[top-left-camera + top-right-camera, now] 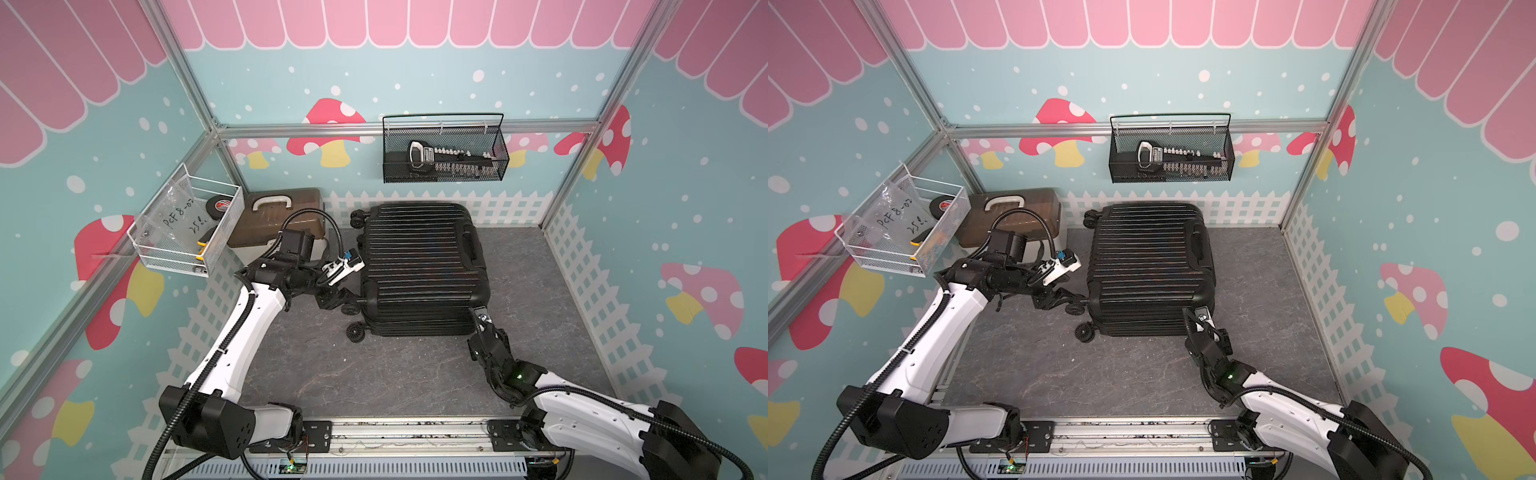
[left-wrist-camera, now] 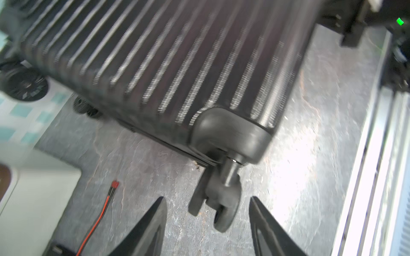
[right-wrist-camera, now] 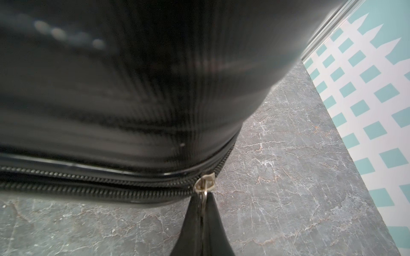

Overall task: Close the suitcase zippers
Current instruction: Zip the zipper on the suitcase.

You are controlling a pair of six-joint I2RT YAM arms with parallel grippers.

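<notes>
The zipper teeth gape beside the zipper's slider at the suitcase's corner, so next my left gripper grabs the caster wheel (image 2: 223, 195) and turns the suitcase past my right gripper.
The black ribbed suitcase (image 1: 419, 266) (image 1: 1146, 266) lies flat on the grey floor, its shells together. My left gripper (image 1: 345, 297) (image 1: 1073, 297) is open at its near-left corner. In the left wrist view, a caster wheel (image 2: 221, 206) sits between the spread fingers (image 2: 155, 219), touching neither. My right gripper (image 1: 478, 312) (image 1: 1200, 314) is at the near-right corner, shut on the metal zipper pull (image 3: 203, 195) below the slider (image 3: 204, 181). On one side of the slider the zipper teeth (image 3: 88, 185) lie in two separate rows. On the other side, the track curves round the corner.
A beige toolbox (image 1: 282, 216) with a brown lid stands at the back left, beside the left arm. A white wire basket (image 1: 187, 224) hangs on the left wall and a black mesh basket (image 1: 444, 149) on the back wall. A red-black wire (image 2: 97, 221) lies on the floor by the toolbox.
</notes>
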